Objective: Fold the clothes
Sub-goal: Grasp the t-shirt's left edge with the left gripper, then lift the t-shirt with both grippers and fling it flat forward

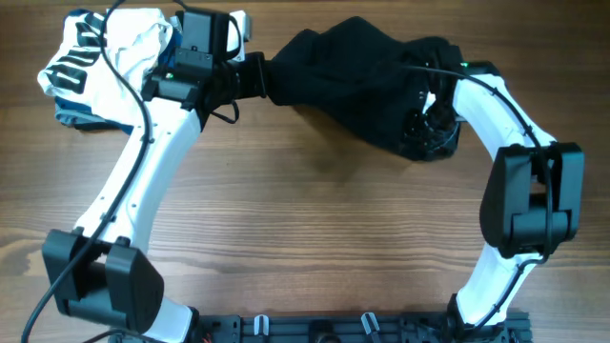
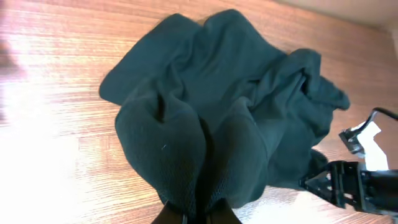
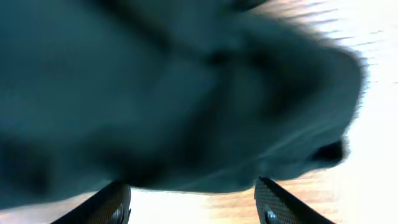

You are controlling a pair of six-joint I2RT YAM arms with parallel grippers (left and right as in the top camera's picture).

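Observation:
The dark garment lies bunched under my right gripper. My right gripper needs to pinch the garment's outer edge [image 1: 450, 143], and then my left gripper needs to lift to spread it.
A dark crumpled garment [image 1: 357, 81] lies bunched at the back middle of the wooden table [image 1: 305, 229]. My left gripper [image 1: 259, 76] is shut on its left edge; in the left wrist view the cloth [image 2: 211, 112] is pinched between the fingers [image 2: 199, 214]. My right gripper [image 1: 431, 119] is at the garment's right end, fingers wide apart. In the right wrist view the dark cloth [image 3: 161, 93] fills the frame just above the open fingers [image 3: 193, 199], blurred.
A white garment with dark print [image 1: 100, 62] lies crumpled at the back left, behind my left arm. The right gripper shows in the left wrist view [image 2: 360, 180] at the lower right.

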